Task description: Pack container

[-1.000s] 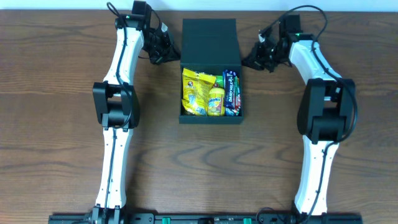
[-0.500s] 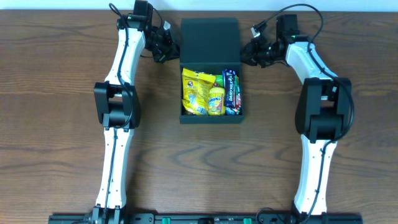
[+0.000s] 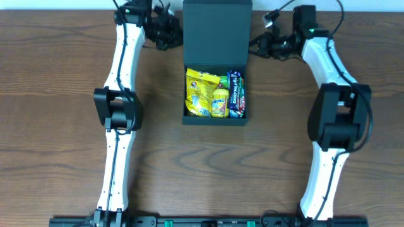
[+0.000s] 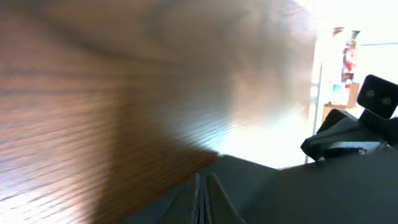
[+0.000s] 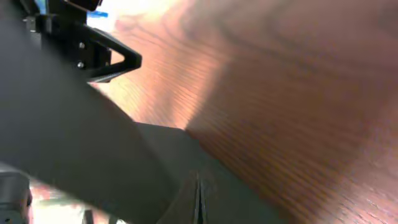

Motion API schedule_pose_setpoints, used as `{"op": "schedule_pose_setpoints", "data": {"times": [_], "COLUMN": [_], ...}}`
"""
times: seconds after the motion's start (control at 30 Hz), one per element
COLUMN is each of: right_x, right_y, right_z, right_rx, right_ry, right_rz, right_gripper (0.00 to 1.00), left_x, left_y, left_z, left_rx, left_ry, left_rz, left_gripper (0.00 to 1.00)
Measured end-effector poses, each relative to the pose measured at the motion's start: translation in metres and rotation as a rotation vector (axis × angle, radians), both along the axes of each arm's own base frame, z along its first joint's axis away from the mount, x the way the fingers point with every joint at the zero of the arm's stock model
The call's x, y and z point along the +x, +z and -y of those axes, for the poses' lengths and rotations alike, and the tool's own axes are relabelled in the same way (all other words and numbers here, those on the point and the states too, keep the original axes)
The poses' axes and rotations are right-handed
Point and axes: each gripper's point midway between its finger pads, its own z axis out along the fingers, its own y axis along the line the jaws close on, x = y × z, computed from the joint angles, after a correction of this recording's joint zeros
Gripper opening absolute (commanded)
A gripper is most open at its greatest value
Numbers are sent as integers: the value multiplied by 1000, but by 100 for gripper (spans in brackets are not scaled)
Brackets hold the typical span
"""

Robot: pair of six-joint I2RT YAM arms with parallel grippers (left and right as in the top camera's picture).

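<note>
The flap lid, now raised from the table, will next be pushed shut by my closed grippers over the yellow snack packets in the dark teal container (image 3: 214,92).
The dark teal container (image 3: 214,120) sits open at the table's middle, with yellow snack packets (image 3: 201,94) and blue and green bars (image 3: 235,94) inside. Its flap lid (image 3: 216,31) is raised from the table at the back. My left gripper (image 3: 176,31) is shut on nothing, pushing up the lid's left side from beneath, and my right gripper (image 3: 256,45) is shut on nothing, pushing up its right side from beneath. In the left wrist view the closed fingers (image 4: 204,180) are empty, against the underside of the thin lid (image 4: 298,193). The right wrist view shows the same, with closed fingers (image 5: 199,180) on the lid (image 5: 74,143).
The wooden table (image 3: 63,126) spreads around the container. Both arms reach along the container's left and right sides towards the far edge. The opposite gripper shows in each wrist view across the lid.
Both grippers have moved towards the far edge and upward at the lid's sides. The lid has lifted off the table and looks larger from overhead.
</note>
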Motion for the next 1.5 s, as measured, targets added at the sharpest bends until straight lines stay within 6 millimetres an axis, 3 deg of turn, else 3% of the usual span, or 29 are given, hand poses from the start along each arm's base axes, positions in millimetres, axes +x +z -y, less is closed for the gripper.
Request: {"op": "schedule_pose_setpoints", "data": {"times": [0.1,0.23,0.37,0.6,0.7,0.8,1.03,1.13,1.2,1.27,1.37,1.5], "right_x": [-11,-39,-64,-77,-80,-85,-111,-132,-139,-154,-169,-191], "right_y": [40,85,98,93,91,101,149,163,165,158,153,154], "right_z": [-3,-1,7,23,38,56,141,166,168,168,168,166], "right_rx": [9,-42,-137,-354,-436,-468,-517,-567,-583,-606,-634,-664], "right_ry": [33,69,88,57,11,-43,-270,-352,-370,-384,-400,-427], "right_rz": [68,121,123,118,89,76,93,114,144,150,186,281], "right_gripper": [1,1,1,1,1,2,1,2,2,1,2,2], "left_x": [-10,-45,-72,-83,-83,-86,-102,-118,-128,-133,-144,-175], "left_y": [36,73,90,98,103,122,206,246,265,270,257,237], "left_z": [6,16,17,-1,-7,-14,-58,-72,-80,-89,-101,-117], "left_rx": [-5,21,61,251,327,348,480,543,576,618,684,769], "left_ry": [-44,-151,-229,-240,-228,-208,-69,-5,29,52,47,21], "left_rz": [75,135,162,217,245,288,468,558,602,600,515,392], "left_gripper": [5,6,6,6,6,6,6,6,6,6,6,6]}}
